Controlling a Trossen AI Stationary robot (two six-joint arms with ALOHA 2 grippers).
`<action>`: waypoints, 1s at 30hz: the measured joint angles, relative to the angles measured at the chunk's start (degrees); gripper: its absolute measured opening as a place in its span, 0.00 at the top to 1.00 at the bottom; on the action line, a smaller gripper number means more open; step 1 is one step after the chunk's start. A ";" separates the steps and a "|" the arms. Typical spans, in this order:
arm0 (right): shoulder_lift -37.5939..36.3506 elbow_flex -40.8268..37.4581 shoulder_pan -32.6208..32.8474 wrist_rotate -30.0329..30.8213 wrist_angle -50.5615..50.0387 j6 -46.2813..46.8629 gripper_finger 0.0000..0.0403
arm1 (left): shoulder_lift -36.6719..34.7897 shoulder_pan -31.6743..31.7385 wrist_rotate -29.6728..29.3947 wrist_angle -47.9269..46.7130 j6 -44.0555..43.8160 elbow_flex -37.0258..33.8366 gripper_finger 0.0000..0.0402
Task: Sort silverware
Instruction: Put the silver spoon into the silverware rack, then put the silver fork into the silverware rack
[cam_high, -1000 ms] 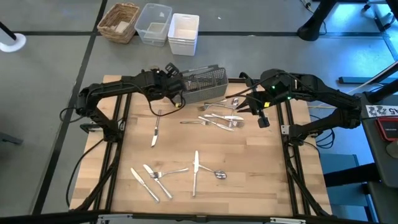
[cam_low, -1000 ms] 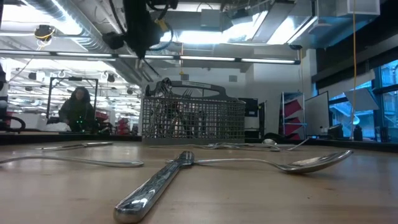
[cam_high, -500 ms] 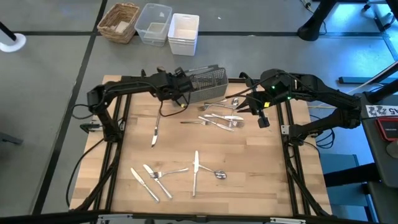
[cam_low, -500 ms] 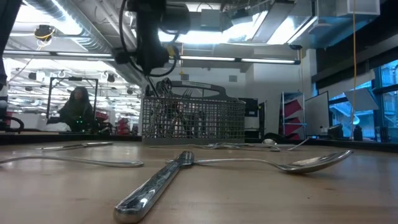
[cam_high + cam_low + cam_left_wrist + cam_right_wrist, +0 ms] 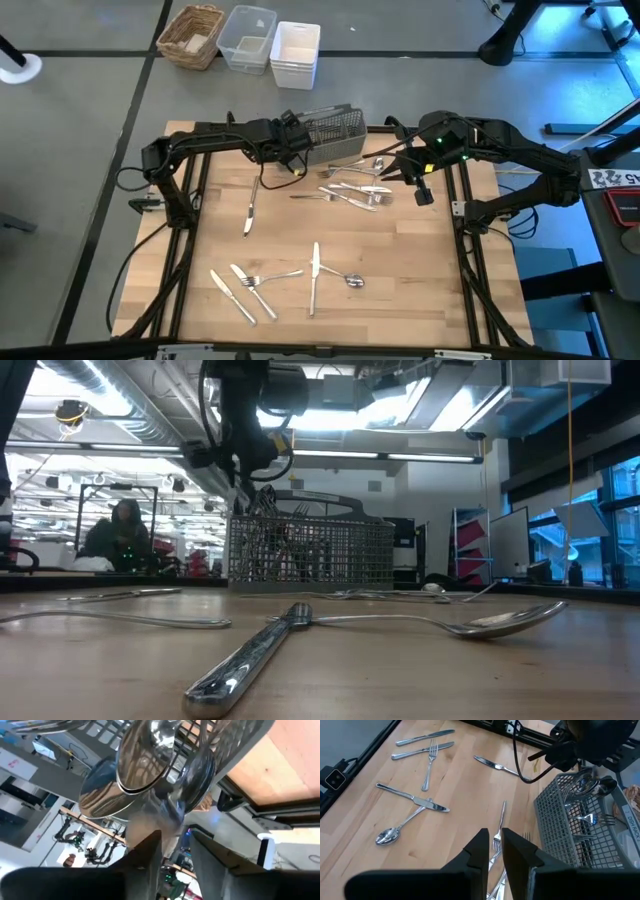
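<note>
The robot's left gripper needs to next close on the fork's upper handle (image 5: 316,197), behind the fork's head, at the edge of the pile nearest the lone knife.
The grey mesh caddy (image 5: 332,135) stands at the table's far edge with several pieces upright in it. My left gripper (image 5: 296,150) hovers at the caddy's left end, fingers slightly apart; shiny spoon bowls (image 5: 150,760) fill its wrist view just past the fingertips. Loose silverware lies flat on the wood: a pile (image 5: 355,190) beside the caddy, a lone knife (image 5: 248,213), and a near group (image 5: 285,280) of knives, a fork and a spoon. My right gripper (image 5: 422,192) hangs above the table's right side, a narrow gap between its fingers (image 5: 482,840) and nothing in it. My left gripper has a spoon's blurred metal (image 5: 167,817) reaching down toward the gap between its fingers, from the caddy's left side and slanting down. I cannot tell whether either finger touches it.
A wicker basket (image 5: 192,35), a clear tub (image 5: 247,38) and a white bin (image 5: 294,52) stand on the floor beyond the far edge. A person (image 5: 118,535) sits in the room behind. Bare wood lies between the pile and the near group.
My left gripper has moved toward the table's right edge and down, up to the caddy's left end. The right arm has kept still, and the loose silverware has not shifted.
</note>
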 joint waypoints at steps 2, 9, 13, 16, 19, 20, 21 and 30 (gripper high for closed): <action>0.00 0.00 -0.01 0.42 0.00 0.14 0.87 | -0.04 -0.31 -0.13 -0.21 -2.14 0.00 0.73; 0.00 0.00 -0.01 10.98 0.02 6.68 0.87 | -2.91 -1.45 -0.03 -0.42 -13.72 0.00 0.74; 0.65 0.00 -0.01 11.87 0.00 11.08 0.87 | -5.87 -2.20 0.28 -0.44 -23.13 0.00 0.75; 2.19 -0.01 -0.01 11.57 -0.08 15.39 0.87 | -8.17 -2.60 5.37 -0.51 -33.53 0.03 0.75; 4.43 0.00 -0.01 11.56 -0.33 18.18 0.87 | -10.48 -2.62 18.17 -0.42 -44.63 0.04 0.75; 5.43 -0.01 -0.01 11.56 -0.43 18.44 0.87 | -11.13 -2.62 23.19 -0.39 -47.80 0.04 0.75; 6.41 -0.01 -0.01 11.54 -0.42 18.56 0.87 | -11.55 -2.62 27.59 -0.39 -50.90 0.04 0.75; 14.28 -0.04 -0.01 11.53 -2.68 17.90 0.87 | -10.46 -4.68 48.03 1.16 -65.98 0.04 0.75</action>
